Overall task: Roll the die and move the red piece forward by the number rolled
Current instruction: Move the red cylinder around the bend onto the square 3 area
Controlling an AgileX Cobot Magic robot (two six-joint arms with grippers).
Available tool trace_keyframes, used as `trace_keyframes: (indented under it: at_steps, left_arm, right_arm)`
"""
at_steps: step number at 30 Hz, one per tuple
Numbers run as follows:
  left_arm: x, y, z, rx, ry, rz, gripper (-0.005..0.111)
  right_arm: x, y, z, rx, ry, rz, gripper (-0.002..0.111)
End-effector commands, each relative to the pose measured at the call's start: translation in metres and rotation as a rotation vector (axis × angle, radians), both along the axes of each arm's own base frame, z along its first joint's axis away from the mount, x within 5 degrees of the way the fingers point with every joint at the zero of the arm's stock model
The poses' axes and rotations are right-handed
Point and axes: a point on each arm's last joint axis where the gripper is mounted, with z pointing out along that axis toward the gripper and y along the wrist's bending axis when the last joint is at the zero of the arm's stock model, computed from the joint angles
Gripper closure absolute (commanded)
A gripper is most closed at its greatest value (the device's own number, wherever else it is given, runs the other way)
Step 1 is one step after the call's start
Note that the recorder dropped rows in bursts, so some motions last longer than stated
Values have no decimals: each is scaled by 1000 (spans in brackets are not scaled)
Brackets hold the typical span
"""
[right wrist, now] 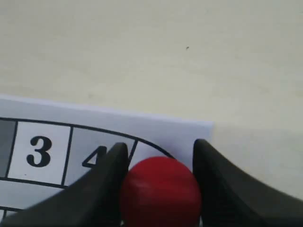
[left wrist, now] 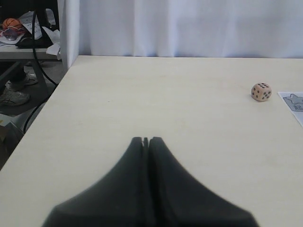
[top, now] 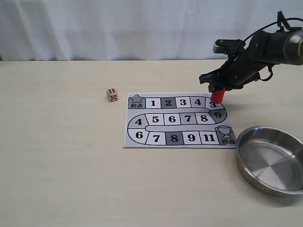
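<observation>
Next, my right gripper lets go of the red piece on the dark grey square (top: 218, 114) just above the board's trophy corner.
The tan die (top: 112, 95) lies on the table left of the numbered paper board (top: 175, 137); the left wrist view also shows the die (left wrist: 261, 91), far ahead of my left gripper (left wrist: 146, 140), which is shut and empty. The red piece (top: 218, 96) is held in the air above the board's top right corner, near the square just past 4. My right gripper (top: 218, 90) comes down over it from the right. In the right wrist view both fingers of the right gripper (right wrist: 160, 145) press the sides of the red piece (right wrist: 161, 191). The left arm is out of the exterior view.
A round steel bowl (top: 272, 158) sits at the right front, beside the board's trophy corner. A white curtain (top: 118, 28) hangs behind the table. Past the table's edge in the left wrist view are cables and clutter (left wrist: 23, 38).
</observation>
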Motion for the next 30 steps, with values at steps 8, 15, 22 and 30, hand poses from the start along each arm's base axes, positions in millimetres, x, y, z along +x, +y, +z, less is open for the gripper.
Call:
trace_keyframes:
  at_steps: [8,15,22,30]
  left_arm:
    - [0,0,0,-6,-11,0,107]
    - [0,0,0,-8,-11,0,107]
    - [0,0,0,-8,-11,0,107]
    - [0,0,0,-8,-11,0,107]
  right_arm:
    - [-10,-2,-11,-1,-29,-10,104]
    - [-14,-2,16,5,-52,-2,104]
    - [-26,-3,26,-2,-55,10,104]
    - [-43,7,3,-45,-95,54,104]
